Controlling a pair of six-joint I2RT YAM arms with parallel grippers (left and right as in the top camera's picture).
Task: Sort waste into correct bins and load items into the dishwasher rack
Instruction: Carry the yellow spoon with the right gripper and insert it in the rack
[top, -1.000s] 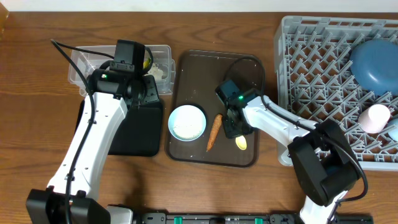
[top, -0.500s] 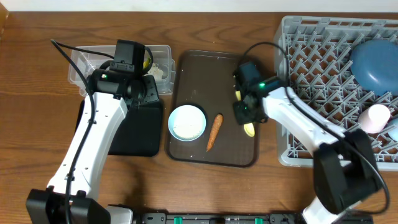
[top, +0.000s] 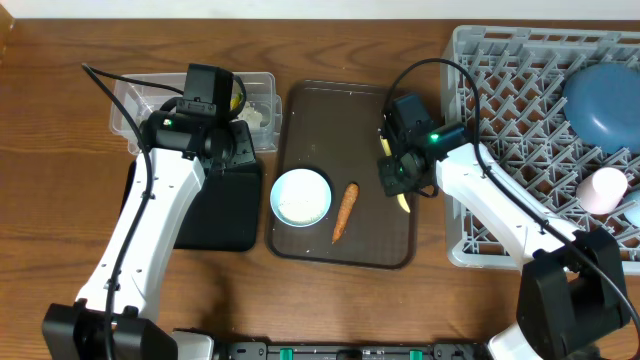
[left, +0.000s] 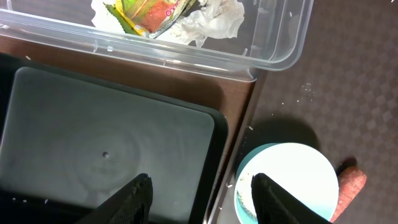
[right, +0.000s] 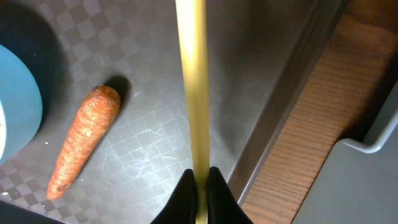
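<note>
Next, my left gripper grabs the white bowl's rim (top: 330, 199) (left: 337, 186) on the side that is next to the carrot stick.
My right gripper (top: 396, 178) (right: 199, 186) is shut on the yellow spoon (right: 193, 87) (top: 401, 203), held above the right side of the brown serving tray (top: 345, 250). The carrot stick (top: 344, 211) (right: 84, 140) and the white bowl (top: 301, 196) (left: 287, 180) lie on that tray. My left gripper (left: 199, 190) is open over the black tray (top: 215, 215) (left: 93, 143) edge. The clear tub (top: 262, 88) (left: 273, 56) holds the wrapper (left: 146, 12) and tissue (left: 214, 18). The grey rack (top: 520, 130) holds the blue plate (top: 605, 100), the pink cup (top: 605, 188) and the light blue cup (top: 633, 208).
Loose white rice grains (left: 245, 129) lie beside the black tray and on the brown tray. The rack's grey rim (right: 367, 180) and a strip of wooden table (right: 311, 143) lie just right of the brown tray's edge.
My right gripper lifted the yellow spoon off the brown tray and carried it back and right toward the rack. The left arm has not moved.
</note>
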